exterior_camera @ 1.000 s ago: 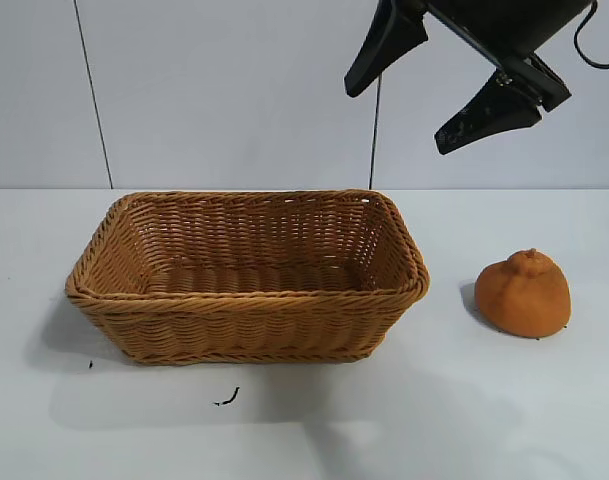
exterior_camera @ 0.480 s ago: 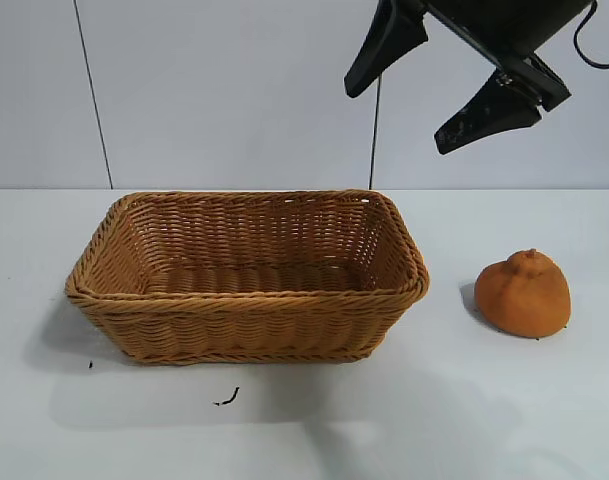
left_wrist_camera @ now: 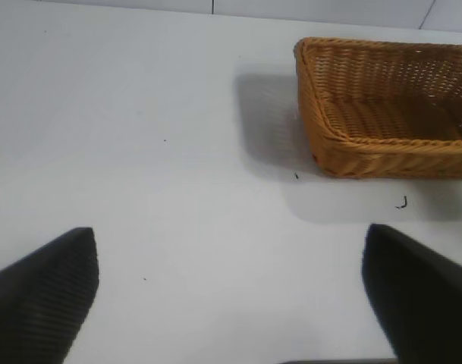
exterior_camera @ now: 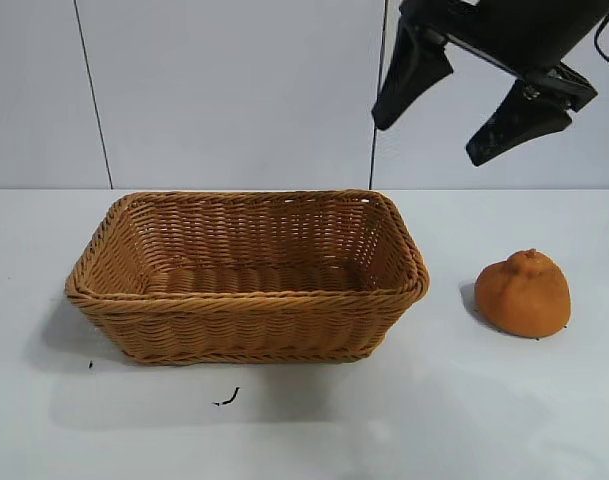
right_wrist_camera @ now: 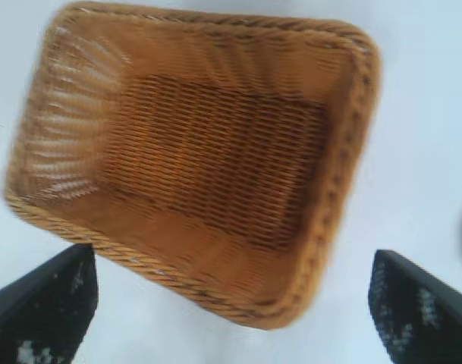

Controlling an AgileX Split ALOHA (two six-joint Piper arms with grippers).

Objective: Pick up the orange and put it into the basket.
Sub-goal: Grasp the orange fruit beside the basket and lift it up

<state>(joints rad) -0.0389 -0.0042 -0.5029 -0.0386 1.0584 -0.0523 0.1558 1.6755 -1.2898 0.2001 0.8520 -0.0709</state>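
Observation:
Next, my right gripper moves down to the orange beside the basket and then closes around the knob (exterior_camera: pixel 530 261) on the orange's top.
The orange (exterior_camera: pixel 523 293), dull and lumpy with a knob on top, sits on the white table to the right of the basket (exterior_camera: pixel 244 300), a short gap apart. The golden-brown wicker basket holds nothing. My right gripper (exterior_camera: pixel 430 139) hangs high above the gap between basket and orange, open and holding nothing. Its wrist view looks down into the basket (right_wrist_camera: pixel 350 152) between the spread fingers of the gripper (right_wrist_camera: pixel 232 262). My left gripper (left_wrist_camera: pixel 229 243) is open over bare table, well away from the basket (left_wrist_camera: pixel 382 142), and does not show in the exterior view.
A small dark scrap (exterior_camera: pixel 227 398) lies on the table in front of the basket, with a tiny speck (exterior_camera: pixel 91 364) by its left corner. A grey panelled wall (exterior_camera: pixel 234 90) stands behind the table.
The right gripper has shifted to the right in the exterior view, toward the side where the orange sits, still open. Basket and orange have not moved.

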